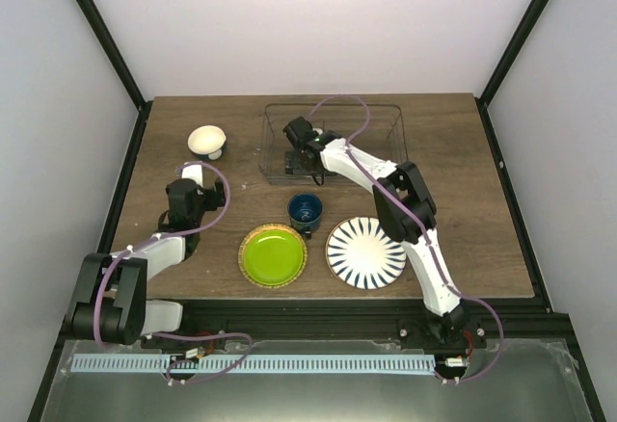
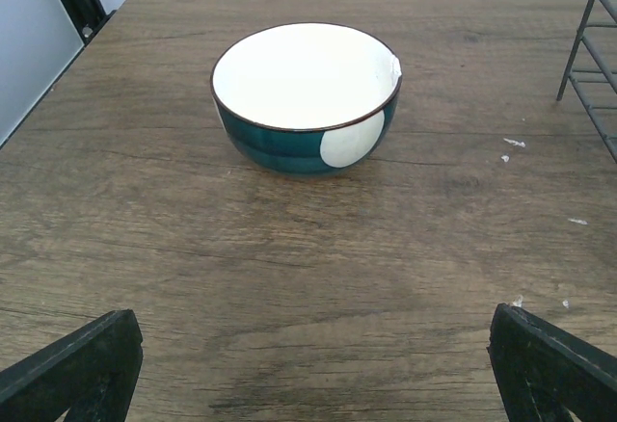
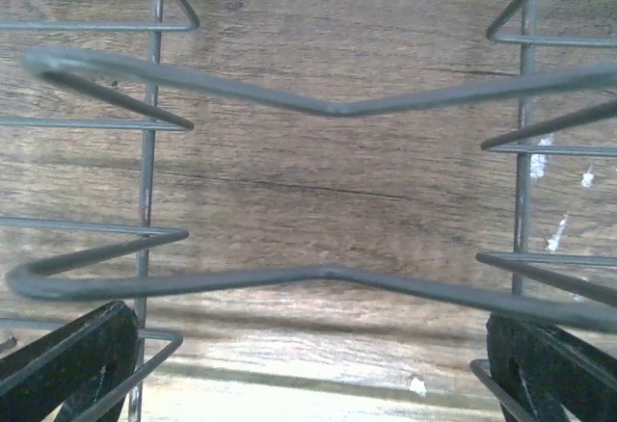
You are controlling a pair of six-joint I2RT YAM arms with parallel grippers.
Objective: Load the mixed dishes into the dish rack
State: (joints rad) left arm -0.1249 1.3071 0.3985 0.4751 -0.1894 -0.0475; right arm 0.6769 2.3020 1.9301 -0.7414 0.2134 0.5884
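Observation:
My left gripper moves to the small white bowl next and grips the bowl's rim [image 1: 190, 143] [image 2: 214, 81] on the side that is farthest away from the dish rack.
The small white bowl [image 1: 206, 140] stands at the back left; the left wrist view shows it [image 2: 307, 94] white inside, teal outside, upright. My left gripper [image 1: 191, 178] is open and empty, a little short of the bowl. The wire dish rack [image 1: 333, 141] stands at the back middle. My right gripper [image 1: 300, 157] is open and empty, low inside the rack's left part, its fingers [image 3: 67, 359] among the wire dividers [image 3: 328, 109]. The dark blue mug [image 1: 306, 212], lime-green plate [image 1: 273, 255] and striped white plate [image 1: 365, 251] lie in front of the rack.
The rack's corner [image 2: 593, 65] shows at the right edge of the left wrist view. Black frame posts [image 1: 101, 37] stand at the table's back corners. The table's front edge [image 1: 328, 299] runs just behind the arm bases.

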